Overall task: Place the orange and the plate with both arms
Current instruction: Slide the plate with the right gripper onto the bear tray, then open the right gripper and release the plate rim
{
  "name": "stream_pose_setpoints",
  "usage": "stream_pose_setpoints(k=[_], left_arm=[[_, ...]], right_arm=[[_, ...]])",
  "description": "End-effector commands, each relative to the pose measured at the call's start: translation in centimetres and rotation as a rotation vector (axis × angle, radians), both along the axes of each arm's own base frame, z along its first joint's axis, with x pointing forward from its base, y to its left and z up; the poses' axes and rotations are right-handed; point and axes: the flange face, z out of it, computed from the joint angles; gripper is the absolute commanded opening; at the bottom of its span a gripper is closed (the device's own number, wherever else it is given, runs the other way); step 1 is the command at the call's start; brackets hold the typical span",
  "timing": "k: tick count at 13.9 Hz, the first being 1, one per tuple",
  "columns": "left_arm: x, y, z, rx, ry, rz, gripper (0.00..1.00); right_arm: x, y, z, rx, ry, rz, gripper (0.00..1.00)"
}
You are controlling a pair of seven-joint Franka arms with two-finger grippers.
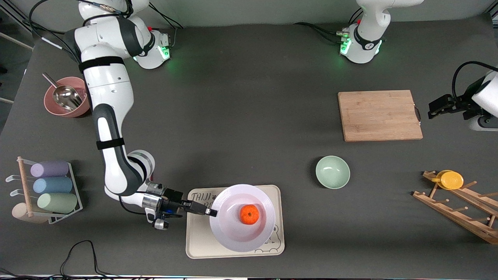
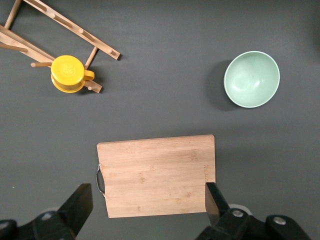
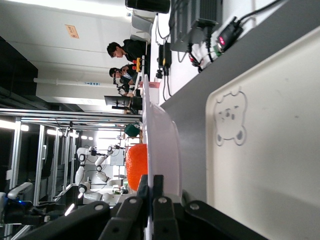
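Next, my right gripper moves the white plate near the middle of the cream bear tray (image 1: 241, 212) (image 3: 265, 175), beside the bear drawing. It will let go of the plate there.
The white plate (image 1: 238, 233) is held a little above the cream bear tray (image 1: 196, 247), with the orange (image 1: 249, 214) resting in its middle. My right gripper (image 1: 210, 212) is shut on the plate's rim at the edge toward the right arm's end of the table. In the right wrist view the plate (image 3: 162, 135) shows edge-on between the fingers (image 3: 159, 192), with the orange (image 3: 136, 167) on it and the tray (image 3: 270, 150) beneath. My left gripper (image 1: 437, 107) is open and empty, up in the air beside the wooden cutting board (image 1: 379, 115). The left wrist view looks down on that board (image 2: 157, 175).
A mint-green bowl (image 1: 332, 172) stands between tray and board. A wooden rack (image 1: 459, 208) with a yellow cup (image 1: 451, 180) is at the left arm's end. A pink bowl with a metal scoop (image 1: 64, 97) and a rack of rolled cups (image 1: 50, 186) are at the right arm's end.
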Motion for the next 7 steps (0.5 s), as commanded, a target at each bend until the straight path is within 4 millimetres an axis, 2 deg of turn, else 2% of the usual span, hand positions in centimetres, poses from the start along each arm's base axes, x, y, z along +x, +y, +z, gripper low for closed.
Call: stream_pose_setpoints(k=[1, 4, 7], left_arm=[[0.3, 2.3, 0.7, -0.089, -0.021, 0.052, 1.00], [0.5, 2.1, 0.2, -0.090, -0.008, 0.055, 1.00], [1.0, 2.3, 0.2, -0.102, -0.034, 0.050, 1.00]], right_arm=[[0.1, 0.1, -2.7, -0.028, -0.049, 0.034, 0.00], [-0.8, -0.5, -6.9, -0.051, -0.060, 0.043, 0.00], [-1.4, -0.8, -9.0, -0.061, -0.077, 0.048, 0.00]])
